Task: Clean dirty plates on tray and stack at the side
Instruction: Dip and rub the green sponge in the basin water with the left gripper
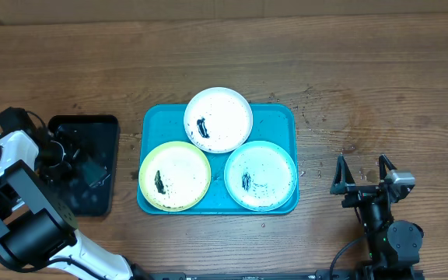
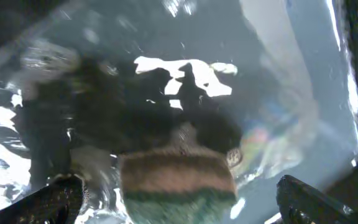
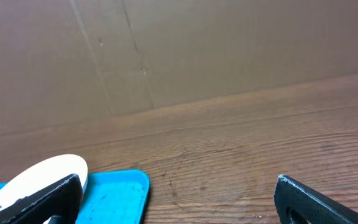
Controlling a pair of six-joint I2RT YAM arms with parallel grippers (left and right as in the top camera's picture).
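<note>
The sponge lies loose past my left gripper's spread fingers, so next I move it farther over the sponge and pinch its green layer [image 2: 178, 205] before cleaning plates.
Three dirty plates lie on the turquoise tray [image 1: 274, 117]: a white-rimmed plate [image 1: 218, 119] at the back, a yellow-green one [image 1: 175, 176] front left and a pale mint one [image 1: 260, 175] front right, all with black smears. My left gripper [image 1: 80, 165] hangs over the black tray, left of the turquoise tray. In the left wrist view its jaws [image 2: 179, 208] are spread wide on either side of a brown-and-green sponge [image 2: 176, 177] in shiny liquid, with gaps on both sides. My right gripper [image 1: 362, 183] is open and empty above the table right of the tray.
The glossy black tray [image 1: 103, 128] holds liquid and the sponge. The right wrist view shows the white plate's edge [image 3: 42, 174], a corner of the turquoise tray [image 3: 114, 193], bare wood and a cardboard wall [image 3: 197, 50] behind. Dark specks lie on the table [image 1: 313, 117] right of the tray.
</note>
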